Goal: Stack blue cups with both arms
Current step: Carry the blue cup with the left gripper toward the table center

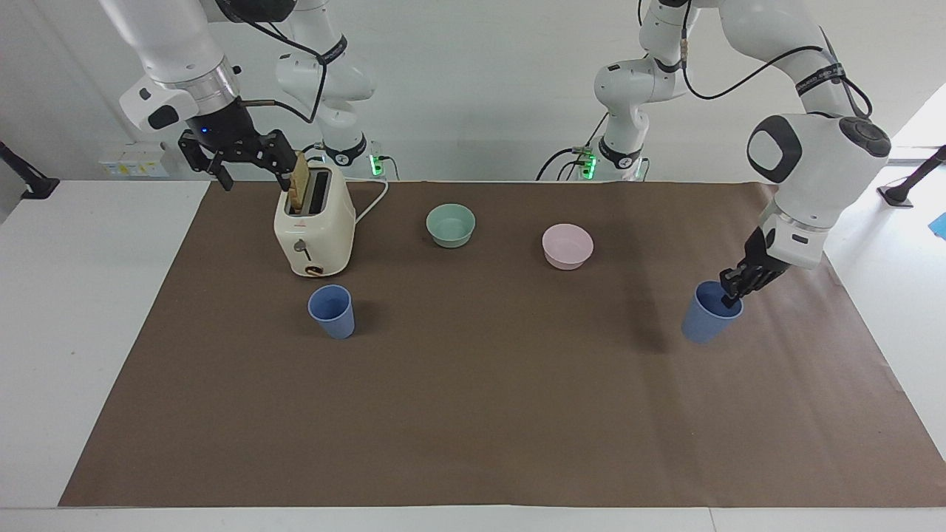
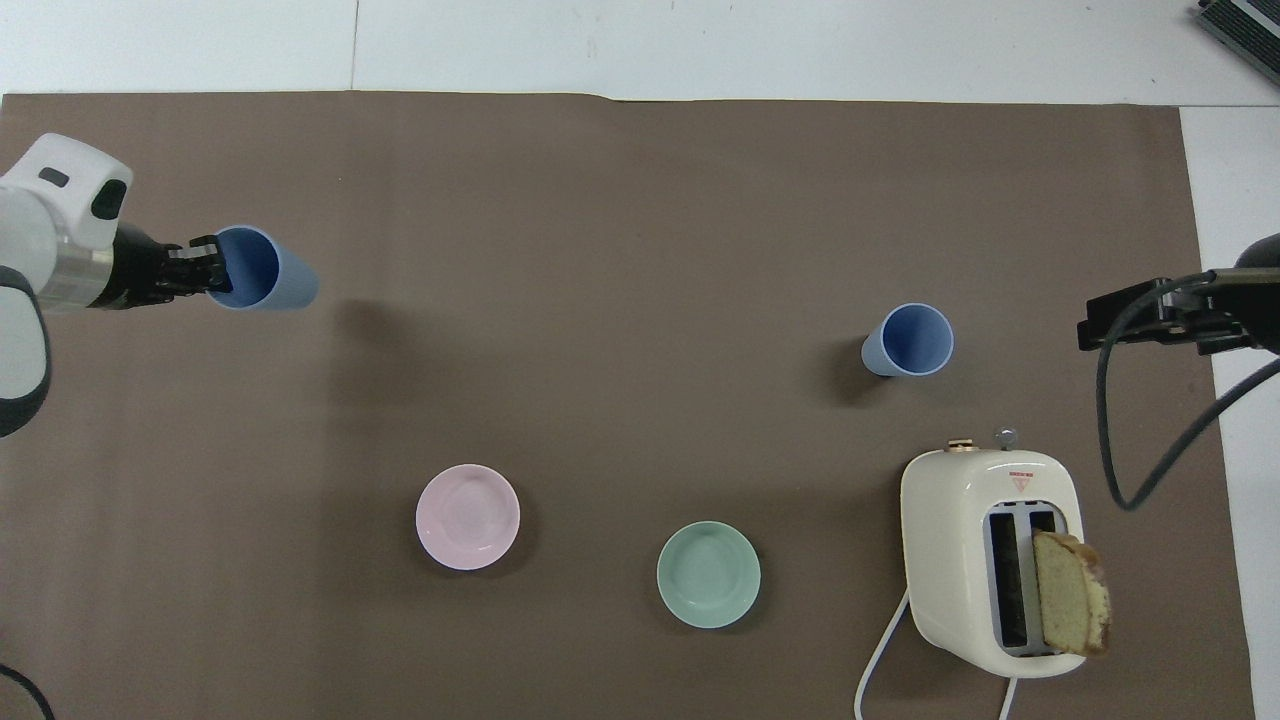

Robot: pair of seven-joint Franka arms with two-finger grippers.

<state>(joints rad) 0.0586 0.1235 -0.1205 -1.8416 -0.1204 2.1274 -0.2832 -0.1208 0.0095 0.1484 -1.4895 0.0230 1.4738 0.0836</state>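
Observation:
The blue cup in my left gripper, now tilted just above the mat, will be released upright on the brown mat (image 2: pixel 588 353), in the spot that lies beyond the gap between the bowls.
One blue cup (image 1: pixel 706 319) (image 2: pixel 272 282) hangs tilted just above the brown mat, clear of its own shadow, near the left arm's end of the table. My left gripper (image 1: pixel 732 290) (image 2: pixel 212 272) is shut on its rim, one finger inside the cup. The second blue cup (image 1: pixel 332 312) (image 2: pixel 908 340) stands upright on the mat in front of the toaster, with nothing touching it. My right gripper (image 1: pixel 251 166) (image 2: pixel 1120 318) waits open high in the air toward the second blue cup's side of the toaster, well away from the bread slice, holding nothing.
A cream toaster (image 1: pixel 314 229) (image 2: pixel 990 560) with a bread slice (image 1: pixel 298 181) (image 2: pixel 1070 590) sticking out stands near the right arm. A green bowl (image 1: pixel 451 225) (image 2: pixel 708 575) and a pink bowl (image 1: pixel 567 246) (image 2: pixel 467 517) sit on the mat (image 1: pixel 473 414) nearer to the robots than the cups.

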